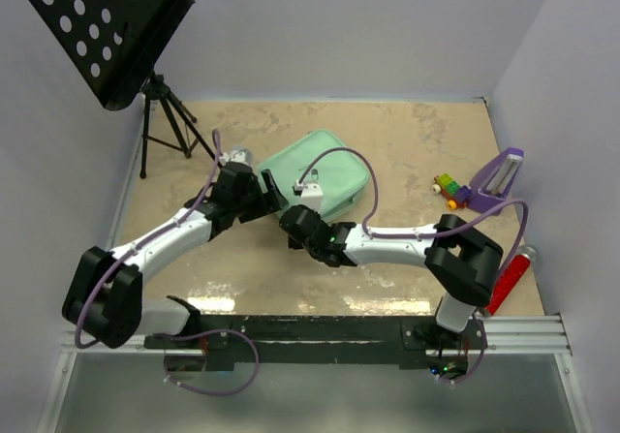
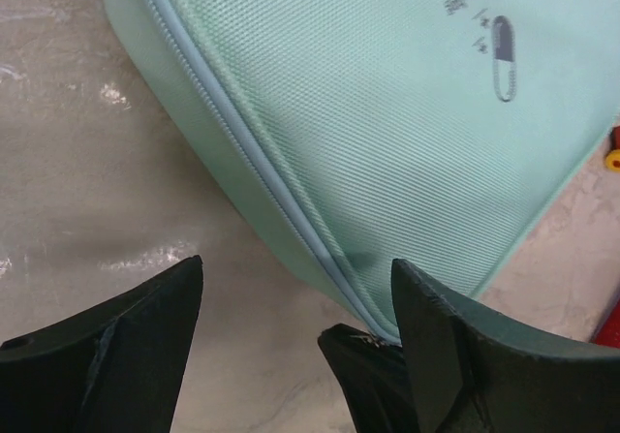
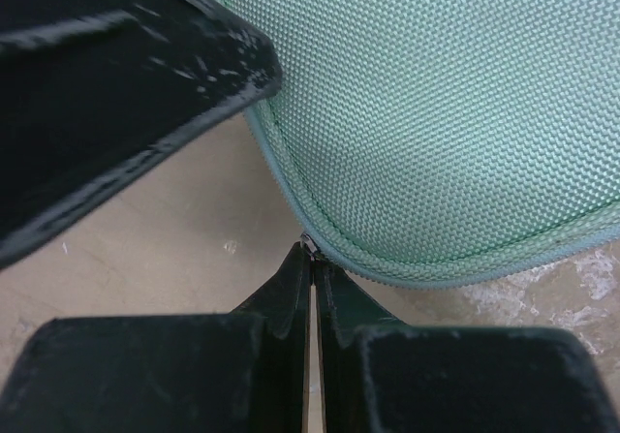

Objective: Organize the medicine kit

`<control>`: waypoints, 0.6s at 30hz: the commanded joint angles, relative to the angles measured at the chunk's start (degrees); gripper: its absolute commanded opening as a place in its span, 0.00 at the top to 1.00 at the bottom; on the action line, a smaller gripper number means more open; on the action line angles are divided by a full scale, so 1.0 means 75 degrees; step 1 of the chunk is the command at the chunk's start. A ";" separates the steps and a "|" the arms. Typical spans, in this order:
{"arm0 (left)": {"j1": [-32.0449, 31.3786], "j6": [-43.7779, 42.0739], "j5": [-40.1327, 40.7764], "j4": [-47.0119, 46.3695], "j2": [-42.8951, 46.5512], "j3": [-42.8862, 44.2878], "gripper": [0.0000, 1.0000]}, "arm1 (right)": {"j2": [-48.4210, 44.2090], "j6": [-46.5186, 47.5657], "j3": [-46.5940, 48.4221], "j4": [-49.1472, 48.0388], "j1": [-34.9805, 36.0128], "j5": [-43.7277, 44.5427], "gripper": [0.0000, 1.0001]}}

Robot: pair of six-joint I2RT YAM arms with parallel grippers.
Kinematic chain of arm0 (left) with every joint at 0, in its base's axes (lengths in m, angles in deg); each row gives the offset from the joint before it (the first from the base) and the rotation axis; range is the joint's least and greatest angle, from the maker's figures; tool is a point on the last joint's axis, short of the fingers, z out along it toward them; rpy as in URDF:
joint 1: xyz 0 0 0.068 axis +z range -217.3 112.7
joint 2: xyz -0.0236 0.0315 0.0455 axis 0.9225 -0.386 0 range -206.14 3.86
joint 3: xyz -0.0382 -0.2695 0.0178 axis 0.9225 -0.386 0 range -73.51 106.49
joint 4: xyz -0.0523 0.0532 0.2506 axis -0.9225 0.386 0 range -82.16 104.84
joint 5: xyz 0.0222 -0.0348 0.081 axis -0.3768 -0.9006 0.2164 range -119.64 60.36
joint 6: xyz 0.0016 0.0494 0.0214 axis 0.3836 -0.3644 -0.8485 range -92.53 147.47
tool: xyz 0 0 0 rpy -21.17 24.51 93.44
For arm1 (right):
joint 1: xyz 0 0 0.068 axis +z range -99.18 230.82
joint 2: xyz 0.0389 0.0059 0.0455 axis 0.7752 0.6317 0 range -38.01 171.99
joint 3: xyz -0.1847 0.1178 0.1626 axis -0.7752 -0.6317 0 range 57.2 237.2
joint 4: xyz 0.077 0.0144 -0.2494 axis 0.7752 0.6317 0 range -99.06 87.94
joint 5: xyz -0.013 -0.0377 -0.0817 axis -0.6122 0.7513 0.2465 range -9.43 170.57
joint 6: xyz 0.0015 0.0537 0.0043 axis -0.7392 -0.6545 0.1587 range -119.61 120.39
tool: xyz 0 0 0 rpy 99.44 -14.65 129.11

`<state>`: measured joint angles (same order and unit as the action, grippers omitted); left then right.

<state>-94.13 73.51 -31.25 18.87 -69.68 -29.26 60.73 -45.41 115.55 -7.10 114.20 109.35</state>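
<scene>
The kit lies loose while my right gripper holds the zipper pull, so next my left gripper pinches the kit's edge farther back (image 2: 232,128) and keeps it still.
The medicine kit (image 1: 329,173) is a mint-green zip case lying shut at the table's middle. Its capsule mark (image 2: 503,58) shows on the lid in the left wrist view. My right gripper (image 1: 292,223) is at the kit's near-left corner, shut on the small metal zipper pull (image 3: 308,245) at the zip seam of the kit (image 3: 436,113). My left gripper (image 1: 271,197) is open and empty just left of that corner, its jaws astride the kit's edge (image 2: 291,191) above the table. The right gripper's fingers (image 2: 363,365) show between them.
A black music stand (image 1: 107,26) on a tripod stands at the back left. A small grey bottle (image 1: 238,154) lies behind the left wrist. Coloured toy bricks (image 1: 448,188), a purple wedge (image 1: 497,176) and a red object (image 1: 510,278) sit by the right wall.
</scene>
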 commanded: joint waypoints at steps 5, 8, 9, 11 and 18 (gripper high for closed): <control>-0.0067 0.0154 0.0858 -0.0381 -0.1045 0.0005 0.20 | -0.0473 -0.0092 -0.0326 0.0220 0.0070 0.0019 1.00; -0.0056 0.0107 0.1139 -0.0264 -0.1374 0.0217 0.22 | -0.0708 -0.0209 -0.0618 0.0290 0.0070 0.0077 1.00; -0.0056 0.0096 0.1186 -0.0228 -0.1479 0.0298 0.23 | -0.0766 -0.0291 -0.0701 0.0336 0.0070 0.0124 1.00; -0.0055 0.0037 0.1338 -0.0123 -0.1667 0.0427 0.24 | -0.0883 -0.0490 -0.0865 0.0465 0.0070 0.0159 1.00; 0.0085 -0.0103 0.1480 -0.0005 -0.2171 0.0557 0.28 | -0.1246 -0.1497 -0.1357 0.1133 0.0023 0.0558 1.00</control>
<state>-95.11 74.45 -28.76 15.79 -82.21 -24.70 54.08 -50.68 108.40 -6.91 113.82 111.58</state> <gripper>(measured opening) 0.729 0.021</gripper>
